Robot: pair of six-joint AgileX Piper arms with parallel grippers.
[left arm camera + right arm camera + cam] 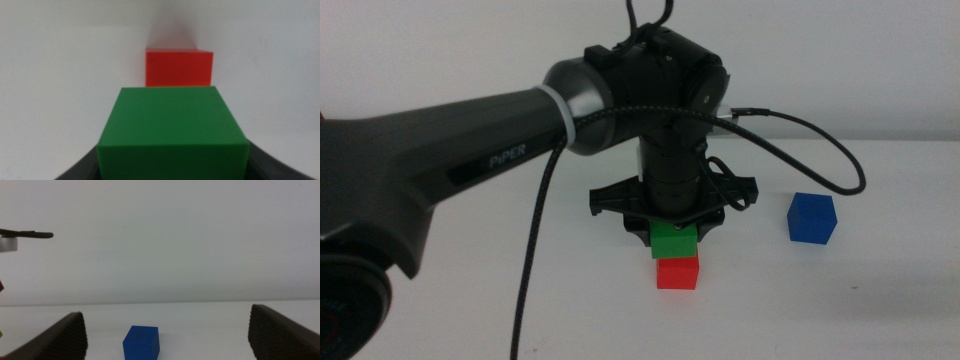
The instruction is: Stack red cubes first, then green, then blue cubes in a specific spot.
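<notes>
My left gripper has the green cube. It will let go of it on the top side of the red cube (682, 246) (178, 80).
The red cube (678, 272) rests on the white table near the middle. Just above and slightly behind it hangs the green cube (673, 239), with my left gripper (672, 228) shut on it and pointing straight down. In the left wrist view the green cube (172, 131) fills the space between the jaws and the red cube (179, 67) lies beyond it. The blue cube (811, 218) sits alone to the right. My right gripper (165, 335) is open, out of the middle view, facing the blue cube (141, 342) from a distance.
The left arm's dark body (440, 170) and its cable (800, 135) cross the table's left and middle. White table (840, 300) surrounds the cubes.
</notes>
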